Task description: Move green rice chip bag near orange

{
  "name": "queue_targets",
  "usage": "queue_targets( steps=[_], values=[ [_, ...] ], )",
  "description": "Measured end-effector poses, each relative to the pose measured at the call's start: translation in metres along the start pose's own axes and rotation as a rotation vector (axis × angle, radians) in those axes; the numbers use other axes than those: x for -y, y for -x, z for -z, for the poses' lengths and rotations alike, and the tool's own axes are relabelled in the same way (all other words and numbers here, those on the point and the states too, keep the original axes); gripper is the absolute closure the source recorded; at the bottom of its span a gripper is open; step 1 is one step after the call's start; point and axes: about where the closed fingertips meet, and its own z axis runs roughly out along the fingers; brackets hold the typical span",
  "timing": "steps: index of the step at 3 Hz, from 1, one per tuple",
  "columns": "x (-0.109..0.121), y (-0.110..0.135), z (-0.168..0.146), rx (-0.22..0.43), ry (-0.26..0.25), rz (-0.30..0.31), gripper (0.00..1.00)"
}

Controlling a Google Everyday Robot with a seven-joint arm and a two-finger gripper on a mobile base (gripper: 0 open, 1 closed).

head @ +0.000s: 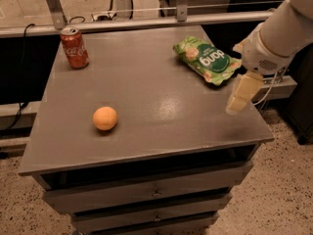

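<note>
Next, my gripper moves to the middle (207, 59) of the green rice chip bag and closes there, so that the bag's ends stick out on either side.
The green rice chip bag (207, 59) lies flat at the far right of the grey table top (146, 97), its label facing up. The orange (105, 118) sits toward the front left of the table, well apart from the bag. My gripper (242, 94) hangs on the white arm at the right edge of the table, just in front of and to the right of the bag, above the surface and not touching it. It holds nothing.
A red soda can (75, 47) stands upright at the far left corner. The table is a drawer cabinet with its drawers (146, 192) below the front edge. A metal rail (146, 21) runs behind the table. Speckled floor lies around it.
</note>
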Motion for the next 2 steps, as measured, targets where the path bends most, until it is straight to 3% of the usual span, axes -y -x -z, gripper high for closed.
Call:
queue_targets(
  steps=[1,2],
  values=[
    [0.047,0.007,-0.036,0.073,-0.079,-0.026,0.0],
    [0.086,0.022,-0.068,0.16,-0.121,-0.075,0.0]
  ],
)
